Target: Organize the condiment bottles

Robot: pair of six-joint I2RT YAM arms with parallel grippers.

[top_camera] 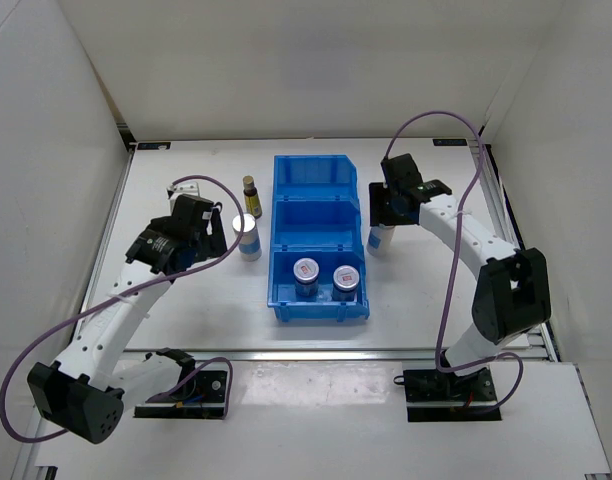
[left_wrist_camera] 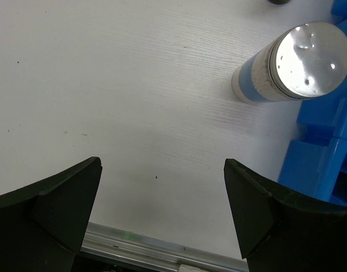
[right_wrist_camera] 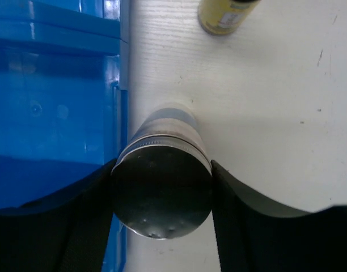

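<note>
The second cylinder stands between my left gripper and the blue bin, and I will next close that gripper on the silver top (top_camera: 244, 223) (left_wrist_camera: 310, 61) of that cylinder.
My right gripper (top_camera: 383, 218) is shut on a silver-topped blue-labelled cylinder (right_wrist_camera: 162, 187), which stands on the table just right of the blue bin (top_camera: 316, 165); the fingers (right_wrist_camera: 236, 209) press both its sides. A gold-capped amber bottle (right_wrist_camera: 221, 14) stands beyond it. My left gripper (left_wrist_camera: 162, 187) is open and empty over bare table, short of the second cylinder (left_wrist_camera: 298, 62) (top_camera: 246, 236), which stands left of the bin. Another amber bottle (top_camera: 251, 191) stands behind that cylinder. Two short silver-lidded jars (top_camera: 306, 272) (top_camera: 346, 279) sit in the bin's near compartment.
The bin's middle and far compartments hold nothing. White walls enclose the table on the left, back and right. A metal rail (left_wrist_camera: 139, 246) runs along the table's near edge. The bin's wall (right_wrist_camera: 49, 85) is close on the left of the right gripper.
</note>
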